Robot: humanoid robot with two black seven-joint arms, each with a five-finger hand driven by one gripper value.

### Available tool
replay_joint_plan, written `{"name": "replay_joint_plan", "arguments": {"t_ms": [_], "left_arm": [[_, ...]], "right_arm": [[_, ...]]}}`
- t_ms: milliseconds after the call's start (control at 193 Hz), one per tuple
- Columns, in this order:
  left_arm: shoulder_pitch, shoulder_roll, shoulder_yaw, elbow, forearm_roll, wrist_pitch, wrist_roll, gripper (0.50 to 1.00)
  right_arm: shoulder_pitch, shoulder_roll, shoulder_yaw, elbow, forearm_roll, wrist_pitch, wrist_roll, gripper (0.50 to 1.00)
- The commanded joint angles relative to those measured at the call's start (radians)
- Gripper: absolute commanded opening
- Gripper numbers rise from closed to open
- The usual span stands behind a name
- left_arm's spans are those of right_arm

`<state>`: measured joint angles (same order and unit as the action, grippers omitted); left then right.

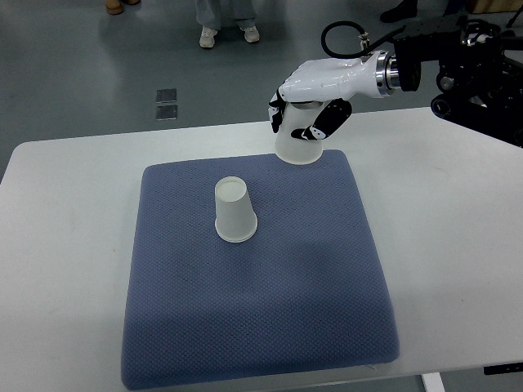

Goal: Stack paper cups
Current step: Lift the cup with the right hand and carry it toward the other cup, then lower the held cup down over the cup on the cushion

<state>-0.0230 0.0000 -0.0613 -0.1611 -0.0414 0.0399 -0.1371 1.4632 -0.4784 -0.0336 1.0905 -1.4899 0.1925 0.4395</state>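
Note:
The right gripper needs to release the held paper cup, now over the mat's far edge, over the top of the standing white paper cup [233,188].
A white paper cup [234,211] stands upside down on the blue-grey mat [270,310], a little left of the mat's middle. My right hand [315,102] comes in from the upper right and is shut on a second white paper cup [296,147], also mouth down. It holds that cup over the mat's far edge, to the upper right of the standing cup and apart from it. The held cup hangs clear above the mat. The top of the held cup is hidden by the fingers. My left hand is not in view.
The mat lies on a white table [65,245]. The table's front right edge shows a dark bracket [502,369]. Beyond the far edge is grey floor, with a person's shoes [229,34] standing there.

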Motion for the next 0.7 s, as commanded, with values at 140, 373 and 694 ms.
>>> {"name": "replay_joint_plan", "arguments": {"t_ms": [140, 373, 694], "left_arm": [[0.000, 0.000, 0.000, 0.000, 0.000, 0.000, -0.001, 1.000], [0.000, 0.000, 0.000, 0.000, 0.000, 0.000, 0.001, 1.000], [0.000, 0.000, 0.000, 0.000, 0.000, 0.000, -0.001, 1.000]], "right_arm": [[-0.001, 0.084, 0.041, 0.000, 0.020, 0.010, 0.001, 0.500], [-0.017, 0.135, 0.053, -0.001, 0.057, 0.002, -0.001, 0.500], [-0.073, 0.189, 0.066, -0.027, 0.042, -0.010, -0.004, 0.500]]}}
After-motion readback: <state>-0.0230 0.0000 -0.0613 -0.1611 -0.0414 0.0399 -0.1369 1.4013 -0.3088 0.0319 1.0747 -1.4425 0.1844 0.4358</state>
